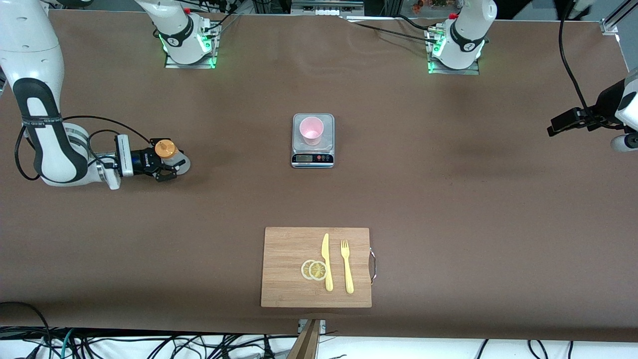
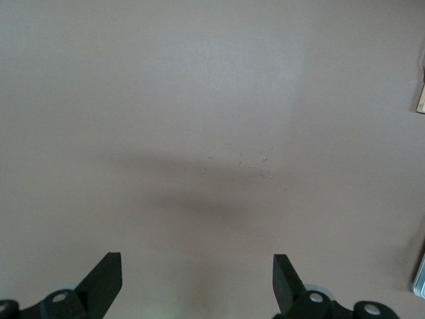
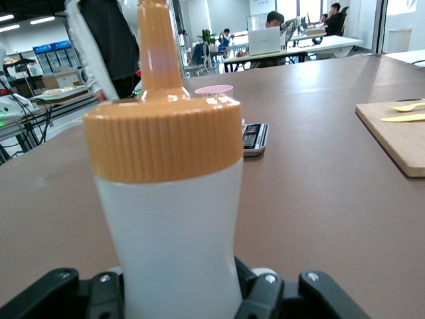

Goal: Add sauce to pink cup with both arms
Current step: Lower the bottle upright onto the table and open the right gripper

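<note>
I am going to use my right gripper to set the sauce down on the bare table level with the scale's display [image 1: 187, 155].
The sauce [image 1: 166, 149] is a whitish squeeze bottle with an orange nozzle cap. It is held upright above the table near the right arm's end. My right gripper [image 1: 168, 167] is shut on its body from the side. In the right wrist view the sauce [image 3: 169, 219] fills the foreground, pinched between the fingers [image 3: 265, 296]. The pink cup [image 1: 311, 130] stands on a small scale [image 1: 312, 158] at mid-table, apart from the bottle, and the pink cup [image 3: 214, 90] peeks past the cap. My left gripper [image 2: 197, 266] waits open over bare table at the left arm's end [image 1: 563, 122].
A wooden cutting board [image 1: 284, 279] lies nearer the front camera than the scale. It carries a yellow knife [image 1: 327, 262], a yellow fork [image 1: 347, 267] and two lemon slices [image 1: 314, 269]. The arm bases stand along the table's back edge.
</note>
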